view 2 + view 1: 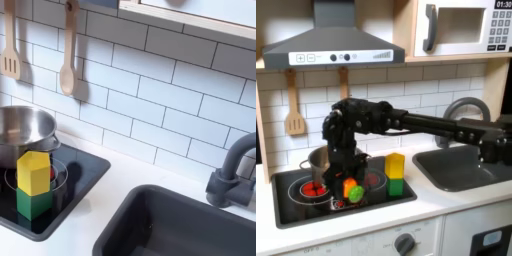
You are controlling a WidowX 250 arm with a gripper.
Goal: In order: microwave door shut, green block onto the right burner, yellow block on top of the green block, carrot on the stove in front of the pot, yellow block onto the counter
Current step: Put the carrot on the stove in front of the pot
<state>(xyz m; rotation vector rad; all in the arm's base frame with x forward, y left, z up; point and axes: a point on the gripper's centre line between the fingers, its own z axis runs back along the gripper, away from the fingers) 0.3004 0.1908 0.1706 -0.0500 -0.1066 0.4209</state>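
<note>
Next, I should move the carrot lower, down to the stove [330, 200] in front of the silver pot; it's too early to open my gripper, as the carrot is still held above the stove.
In both exterior views a yellow block [395, 164] [33, 171] stands on top of a green block [396, 185] [33, 204], beside the right burner of the black stove [301, 208] [88, 170]. The carrot [353, 187], orange with a green end, is just above the stove in front of the silver pot [316, 159] [20, 134]. My gripper [342, 184] hangs low right at the carrot's left end. Its fingers are dark against the stove, so their state is unclear. The microwave [461, 28] door at the upper right is closed.
A dark sink [461, 166] [180, 225] with a grey faucet [468, 108] [232, 172] lies to the stove's right in both exterior views. A wooden spatula [294, 108] [9, 45] and spoon [344, 80] [68, 52] hang on the tiled wall. A range hood [331, 40] overhangs the stove.
</note>
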